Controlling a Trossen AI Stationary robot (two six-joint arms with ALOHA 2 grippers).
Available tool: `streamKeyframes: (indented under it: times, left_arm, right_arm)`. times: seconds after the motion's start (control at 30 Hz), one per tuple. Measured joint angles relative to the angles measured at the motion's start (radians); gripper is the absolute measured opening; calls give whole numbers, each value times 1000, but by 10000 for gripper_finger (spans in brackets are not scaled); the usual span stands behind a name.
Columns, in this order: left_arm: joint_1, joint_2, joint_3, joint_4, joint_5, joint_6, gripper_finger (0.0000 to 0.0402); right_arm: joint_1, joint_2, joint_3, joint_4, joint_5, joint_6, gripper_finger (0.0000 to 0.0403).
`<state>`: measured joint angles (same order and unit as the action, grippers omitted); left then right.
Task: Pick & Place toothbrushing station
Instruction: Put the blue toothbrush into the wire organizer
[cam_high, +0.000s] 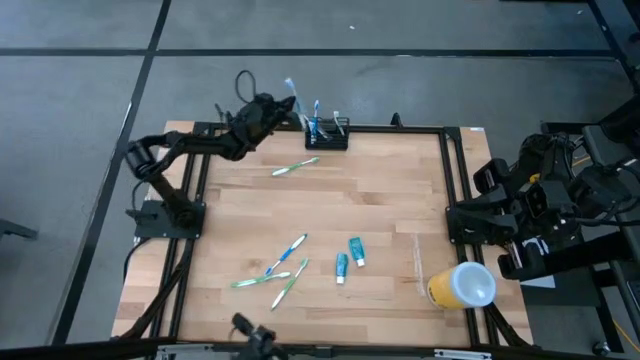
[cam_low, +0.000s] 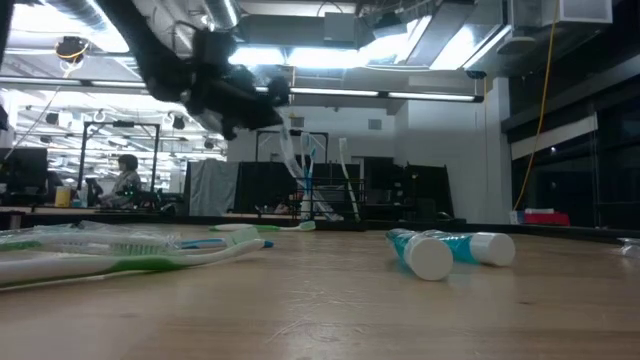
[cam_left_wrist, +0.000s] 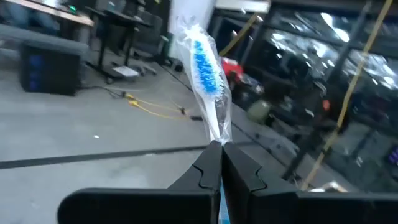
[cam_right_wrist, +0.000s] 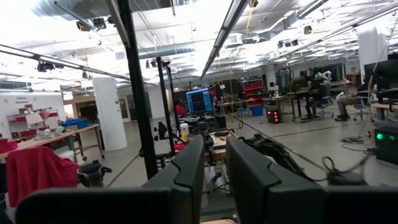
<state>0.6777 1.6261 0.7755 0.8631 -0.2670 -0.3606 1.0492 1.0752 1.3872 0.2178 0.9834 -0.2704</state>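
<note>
My left gripper is going to release the wrapped toothbrush inside the black mesh holder (cam_high: 312, 135), at the end next to the blue toothbrushes.
My left gripper (cam_high: 284, 108) is at the table's far edge, just left of the toothbrushing station (cam_high: 327, 133), a low black mesh holder with toothbrushes (cam_high: 316, 112) standing in it. The gripper is shut on a clear-wrapped toothbrush with blue bristles (cam_left_wrist: 203, 59), which is clear of the table; the low view shows it (cam_low: 288, 150) in front of the holder (cam_low: 320, 205). My right gripper (cam_right_wrist: 214, 177) waits high up beyond the table's right edge, nearly shut, with nothing between its fingers. My left gripper pinches the wrapped toothbrush just below its bristle head (cam_left_wrist: 217, 138) between its two fingertips (cam_left_wrist: 208, 165). The fingers come level from the table's left side and lie across the brush. The head stands up past the fingertips; the brush is lifted clear, and the fingers hide its handle.
A green toothbrush (cam_high: 296, 166) lies near the holder. At the near middle lie a blue toothbrush (cam_high: 288, 251), two green ones (cam_high: 262, 281), and two toothpaste tubes (cam_high: 355, 250) (cam_high: 341, 267). A yellow cup with a white lid (cam_high: 462, 285) stands upright at the near right.
</note>
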Motion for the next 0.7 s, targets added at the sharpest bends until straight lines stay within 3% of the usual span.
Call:
streamKeyframes:
  times: [0.1,0.33,0.7]
  left_arm:
    - [-7,81,76,2,56,44,1]
    - [-30,215,198,-14,72,119,1]
    - [-126,218,190,-188,-105,180,1]
  right_arm:
    - [0,0,0,13,1,0,70]
    - [0,2,0,30,24,0,70]
    - [0,3,0,36,30,0,70]
